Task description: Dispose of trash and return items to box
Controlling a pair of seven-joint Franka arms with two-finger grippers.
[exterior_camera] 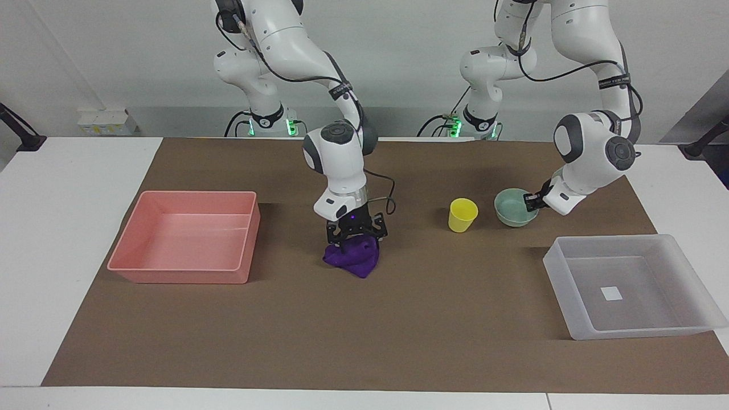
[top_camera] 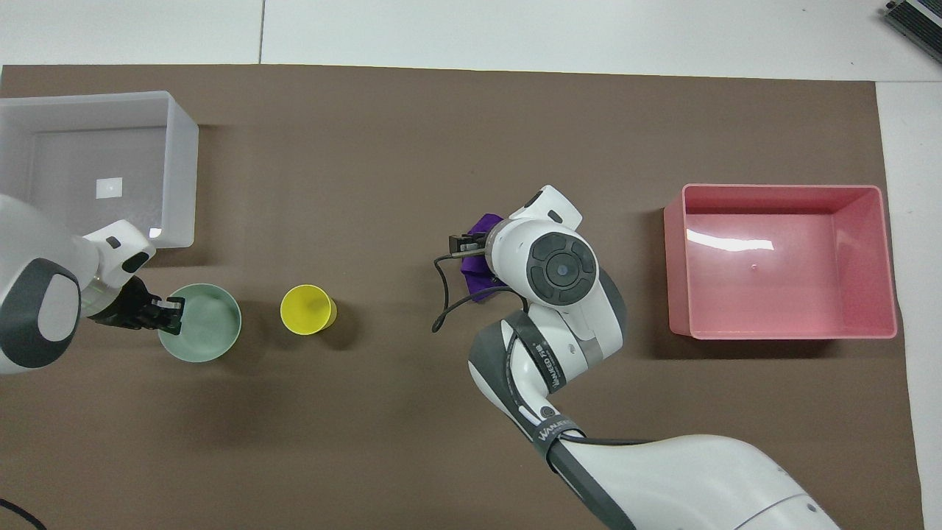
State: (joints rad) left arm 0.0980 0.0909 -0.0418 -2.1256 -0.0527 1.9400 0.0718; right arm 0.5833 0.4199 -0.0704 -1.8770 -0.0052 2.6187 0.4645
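I need to let go of the mint-green bowl with my left gripper inside the frosted box, over the white sticker (top_camera: 110, 168) on the bottom of the box.
The purple rag (exterior_camera: 360, 262) lies crumpled mid-table; in the overhead view only its edge (top_camera: 486, 222) shows past the arm. My right gripper (exterior_camera: 356, 238) (top_camera: 471, 246) is down on its top, fingers open on either side of the folds. The mint-green bowl (exterior_camera: 511, 208) (top_camera: 206, 327) is at the left arm's end, beside the yellow cup (exterior_camera: 462, 214) (top_camera: 307, 309). My left gripper (exterior_camera: 532, 200) (top_camera: 171, 309) is shut on the bowl's rim, on the side away from the cup. The frosted box (exterior_camera: 672, 327) (top_camera: 180, 169) lies farther from the robots than the bowl, with only its white sticker inside.
A pink rectangular tray (exterior_camera: 182, 273) (top_camera: 784, 335) stands at the right arm's end of the table, with nothing in it. A brown mat covers the table under everything.
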